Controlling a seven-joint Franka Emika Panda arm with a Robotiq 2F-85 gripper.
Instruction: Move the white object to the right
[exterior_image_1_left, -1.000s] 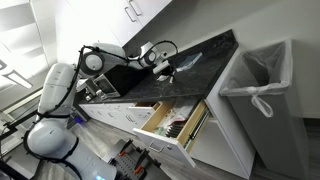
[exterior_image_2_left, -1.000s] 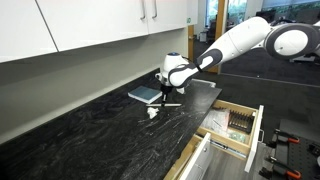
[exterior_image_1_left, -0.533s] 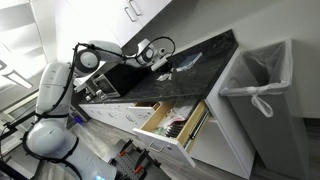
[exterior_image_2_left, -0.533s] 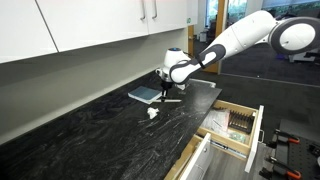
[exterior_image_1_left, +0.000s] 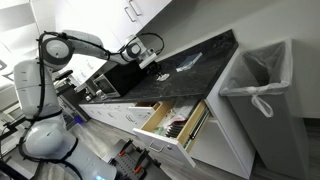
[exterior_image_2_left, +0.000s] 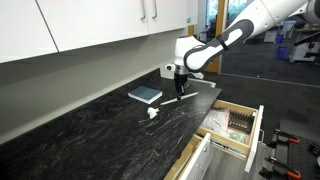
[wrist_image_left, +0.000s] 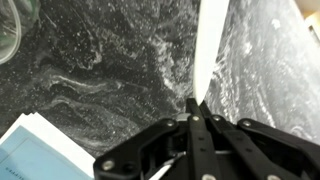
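The robot's gripper will release the white object on the black counter (exterior_image_1_left: 180, 77) between the pale blue notepad and the open drawer.
The white object is a long thin white strip (wrist_image_left: 208, 50). In the wrist view it runs from between my fingertips up to the top edge, over the black marbled counter (wrist_image_left: 100, 70). My gripper (wrist_image_left: 193, 106) is shut near its middle. In an exterior view my gripper (exterior_image_2_left: 180, 88) hangs just above the counter, and the strip (exterior_image_2_left: 171, 100) slants down through it towards the counter. In an exterior view my gripper (exterior_image_1_left: 150, 63) is over the middle of the counter; the strip is too small to make out there.
A pale blue notepad (exterior_image_2_left: 145, 95) lies on the counter beside the gripper and also shows in the wrist view (wrist_image_left: 40, 150). A small white scrap (exterior_image_2_left: 152, 113) lies nearby. A clear curved edge shows at the top left of the wrist view. A drawer (exterior_image_2_left: 235, 125) stands open below, and a lined bin (exterior_image_1_left: 255, 85) stands past the counter's end.
The arm has swung and the gripper has shifted a little to the right along the counter and up, with the white strip in it. The notepad and the scrap have not moved.
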